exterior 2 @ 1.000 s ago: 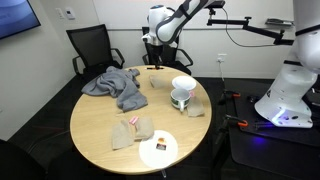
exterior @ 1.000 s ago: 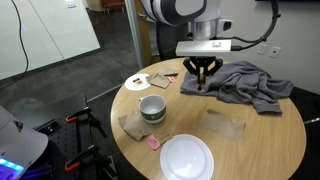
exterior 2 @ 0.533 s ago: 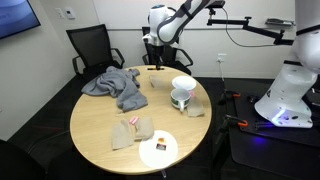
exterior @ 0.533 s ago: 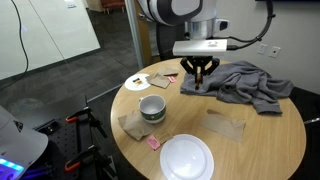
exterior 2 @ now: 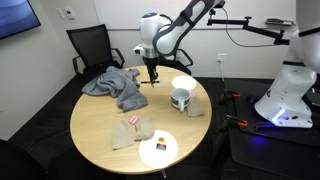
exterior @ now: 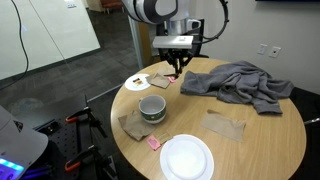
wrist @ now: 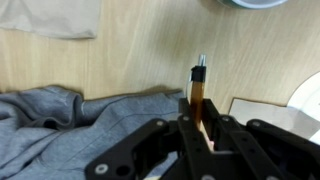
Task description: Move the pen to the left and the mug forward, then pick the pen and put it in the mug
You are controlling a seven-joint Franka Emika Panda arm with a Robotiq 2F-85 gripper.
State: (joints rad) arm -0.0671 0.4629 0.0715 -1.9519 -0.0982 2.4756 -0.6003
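Observation:
The robot's gripper should release the pen on the bare wood (exterior: 147, 90) between the mug and the small saucer.
The pen (wrist: 199, 88), a thin orange-red stick with a dark tip, stands between my gripper's fingers (wrist: 200, 125) in the wrist view. The gripper is shut on it and holds it a little above the wooden table. In both exterior views the gripper (exterior: 178, 70) (exterior 2: 152, 75) hangs at the far side of the table, beside the edge of the grey cloth. The pen is visible there, held crosswise between the gripper's fingers. The mug (exterior: 152, 108) (exterior 2: 181, 97), squat and off-white with a darker lower band, stands upright near the table's edge, apart from the gripper.
A crumpled grey cloth (exterior: 240, 85) (exterior 2: 115, 85) (wrist: 60, 130) covers part of the table. A large white plate (exterior: 187, 157) (exterior 2: 158, 150) lies at the near edge. A small saucer (exterior: 137, 83), brown paper pieces (exterior: 225, 125) and a pink scrap (exterior: 153, 143) lie around.
My gripper has moved sideways with the pen in it, off the edge of the grey cloth and toward the saucer side. The mug has not moved.

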